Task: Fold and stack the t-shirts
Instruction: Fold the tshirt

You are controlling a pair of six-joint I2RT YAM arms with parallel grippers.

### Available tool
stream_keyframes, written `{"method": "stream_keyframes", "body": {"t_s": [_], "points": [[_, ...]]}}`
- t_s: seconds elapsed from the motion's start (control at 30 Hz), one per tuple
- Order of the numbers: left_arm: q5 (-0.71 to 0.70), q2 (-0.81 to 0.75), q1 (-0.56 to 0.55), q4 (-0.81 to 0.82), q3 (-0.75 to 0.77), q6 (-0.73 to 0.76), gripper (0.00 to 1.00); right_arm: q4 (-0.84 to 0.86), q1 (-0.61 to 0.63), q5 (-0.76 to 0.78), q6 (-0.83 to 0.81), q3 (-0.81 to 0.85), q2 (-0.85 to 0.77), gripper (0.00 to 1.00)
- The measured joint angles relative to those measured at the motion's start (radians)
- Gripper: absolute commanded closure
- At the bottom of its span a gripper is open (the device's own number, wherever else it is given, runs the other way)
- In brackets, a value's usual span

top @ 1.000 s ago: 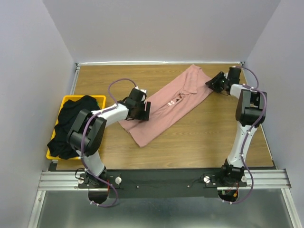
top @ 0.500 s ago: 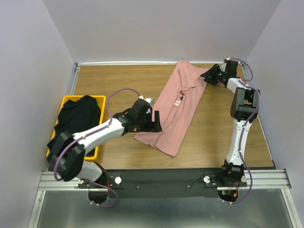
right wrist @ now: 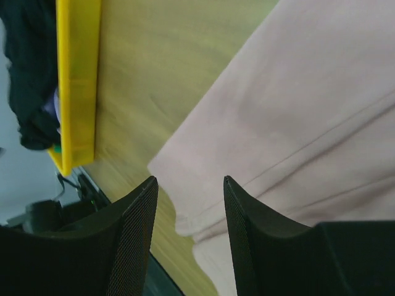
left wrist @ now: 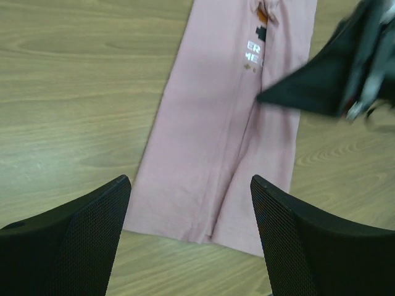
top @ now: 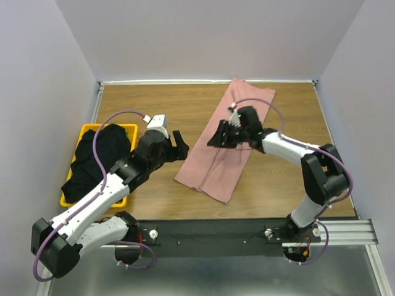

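The pink t-shirt is next for my left gripper. It should close on the near hem's corner [top: 177, 179] [left wrist: 127, 227] of the t-shirt, on the side toward the yellow basket.
A dusty-pink t-shirt [top: 229, 145] lies on the table as a long narrow strip, running from the back edge toward the front, with a lengthwise fold down its middle. Its white text shows in the left wrist view on the pink t-shirt [left wrist: 222, 123]. My left gripper [top: 181, 147] stands open just left of the strip, nothing between its fingers; in its own view the left gripper [left wrist: 190, 182] frames the shirt's near hem. My right gripper [top: 217, 137] hovers open over the strip's middle, and the right gripper [right wrist: 190, 182] looks down on the pink cloth [right wrist: 308, 111]. A black t-shirt [top: 99, 157] is heaped in the basket.
The yellow basket [top: 131, 127] sits at the table's left edge, also seen as the yellow basket [right wrist: 77, 80] in the right wrist view. Walls close in the wooden table [top: 278, 179] at left, back and right. The right gripper's dark body [left wrist: 333, 80] crosses the left wrist view.
The left gripper has let go, opened wide and drawn back left off the shirt. The right arm has swung from the far right corner to above the shirt's middle. The shirt now lies straighter.
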Motion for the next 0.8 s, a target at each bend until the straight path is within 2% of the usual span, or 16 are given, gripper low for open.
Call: {"method": "stream_keyframes", "body": {"t_s": [0.1, 0.2, 0.4, 0.57, 0.8], "points": [[-0.018, -0.055, 0.006, 0.001, -0.008, 0.018, 0.14, -0.010, 0.141, 0.018, 0.025, -0.005, 0.052, 0.46], [-0.018, -0.125, 0.006, 0.008, -0.028, 0.023, 0.13, -0.010, 0.222, 0.043, 0.041, 0.027, 0.132, 0.46], [-0.017, -0.209, 0.006, 0.011, -0.069, 0.007, 0.12, -0.014, 0.309, 0.055, 0.068, 0.066, 0.259, 0.46], [0.009, -0.170, 0.007, -0.002, -0.078, 0.006, 0.12, -0.071, 0.312, 0.089, 0.056, 0.055, 0.233, 0.46], [0.104, -0.057, 0.007, -0.024, -0.083, 0.010, 0.14, -0.249, 0.312, 0.196, 0.003, -0.090, 0.045, 0.46]]}}
